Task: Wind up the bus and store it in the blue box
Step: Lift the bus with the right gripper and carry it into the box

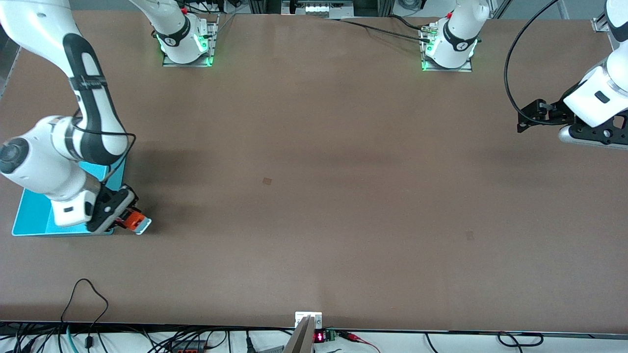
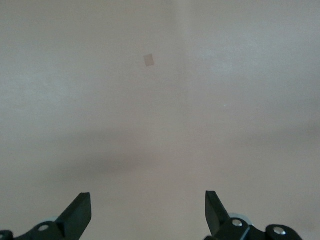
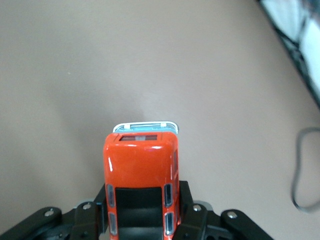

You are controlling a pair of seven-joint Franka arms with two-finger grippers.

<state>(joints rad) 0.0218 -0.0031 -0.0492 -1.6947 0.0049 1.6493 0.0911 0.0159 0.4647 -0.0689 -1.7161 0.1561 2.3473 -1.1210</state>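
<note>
The robot's right gripper will release the orange bus, now held high above the table outside the blue box, on the blue box's bottom, toward the box's side [image 1: 82, 186] that faces the middle of the table.
The orange bus [image 1: 134, 221] with its white-grey front sits between the fingers of my right gripper [image 1: 126, 215], which is shut on it. It is high above the table, just outside the blue box [image 1: 29, 218], by the box corner nearest the front camera on the side toward the table's middle. In the right wrist view the bus [image 3: 141, 167] points away from the gripper [image 3: 141, 220], its roof up. My right arm hides much of the box. My left gripper [image 1: 529, 117] waits open over the left arm's end of the table, with nothing between its fingertips [image 2: 148, 210].
A small brown patch [image 1: 267, 181] marks the middle of the brown table and shows in the left wrist view [image 2: 149, 60]. A second patch [image 1: 469, 235] lies nearer the front camera. A black cable loop [image 1: 86, 299] and a small device [image 1: 308, 321] sit at the front edge.
</note>
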